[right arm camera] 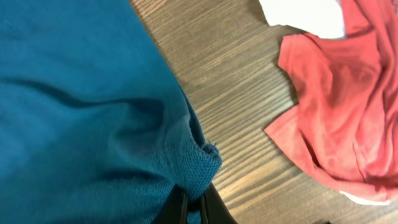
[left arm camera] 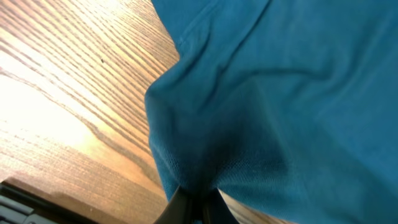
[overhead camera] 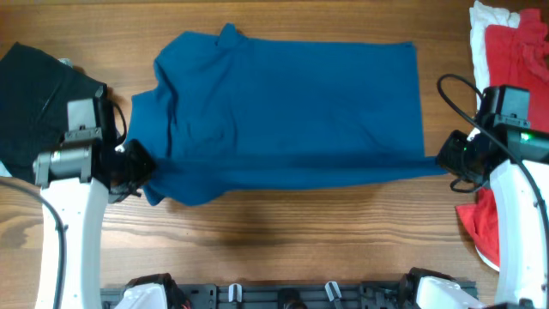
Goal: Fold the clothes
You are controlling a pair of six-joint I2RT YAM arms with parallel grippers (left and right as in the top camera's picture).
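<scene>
Next, my right gripper releases the near hem corner on the flat royal-blue cloth [overhead camera: 416, 126] [right arm camera: 129, 25] by the edge that faces the red tee.
The royal-blue shirt [overhead camera: 292, 112] lies spread across the middle of the wooden table, collar at the far left, its near edge lifted into a long fold. My left gripper [overhead camera: 141, 165] is shut on the shirt's near left corner; the left wrist view shows the blue cloth [left arm camera: 280, 93] bunched into the jaws [left arm camera: 194, 202]. My right gripper [overhead camera: 444, 160] is shut on the near right hem corner; the right wrist view shows the blue cloth [right arm camera: 81, 106] pinched in the jaws [right arm camera: 194, 202]. A red tee [overhead camera: 515, 51] and a white garment [overhead camera: 489, 17] lie at the right edge.
A black cloth [overhead camera: 34, 86] lies at the far left behind my left arm. Red cloth [overhead camera: 480, 219] also lies under my right arm; it shows in the right wrist view [right arm camera: 342, 106] beside a white piece [right arm camera: 305, 15]. Bare wood [overhead camera: 283, 232] runs along the near side.
</scene>
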